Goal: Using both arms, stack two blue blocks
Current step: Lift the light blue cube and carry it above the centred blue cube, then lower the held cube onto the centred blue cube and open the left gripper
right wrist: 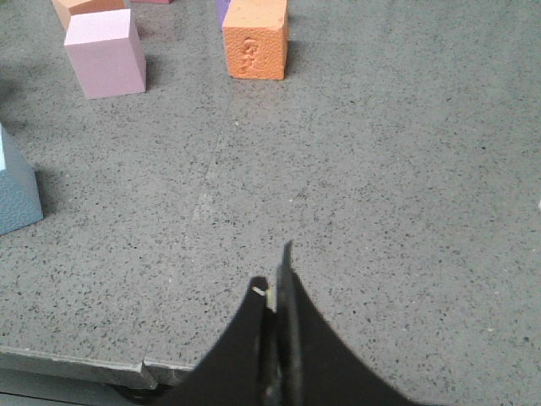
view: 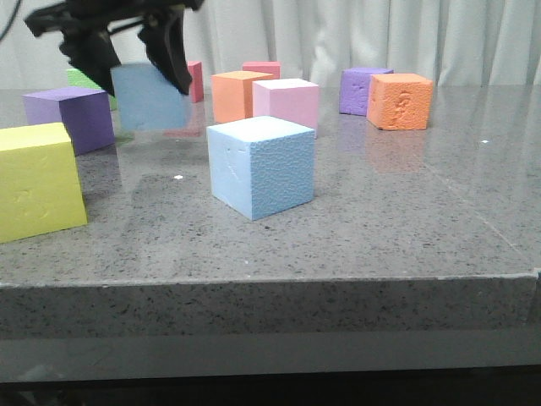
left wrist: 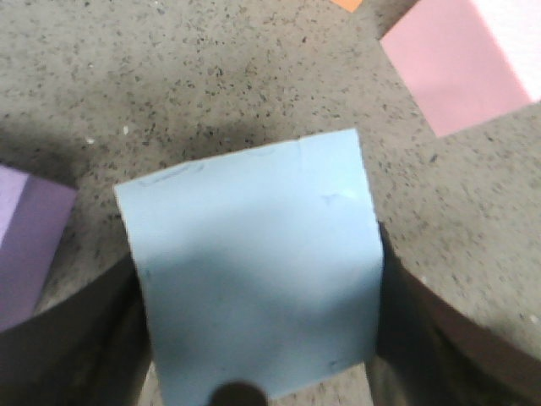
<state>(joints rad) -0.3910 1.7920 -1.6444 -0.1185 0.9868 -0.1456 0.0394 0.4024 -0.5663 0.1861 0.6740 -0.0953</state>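
Observation:
Next, my left gripper releases the smoother blue block on the top side of the pebbled blue block (view: pixel 252 126).
My left gripper (view: pixel 144 63) is shut on the smoother blue block (view: pixel 148 97) and holds it in the air at the back left, above the table. In the left wrist view that block (left wrist: pixel 254 271) fills the space between my dark fingers (left wrist: pixel 68 338). The pebbled blue block (view: pixel 262 167) stands on the table in the middle, to the right of and nearer than the held block; a corner of it shows in the right wrist view (right wrist: pixel 15 194). My right gripper (right wrist: pixel 275 279) is shut and empty above bare table near the front edge; it does not show in the front view.
A yellow cube (view: pixel 38 182) stands at the front left and a purple cube (view: pixel 72 118) behind it. Orange (view: pixel 241 95), pink (view: pixel 287 103), red, purple (view: pixel 363 89) and orange (view: pixel 400 101) cubes stand along the back. The table's front edge (right wrist: pixel 76 359) is close.

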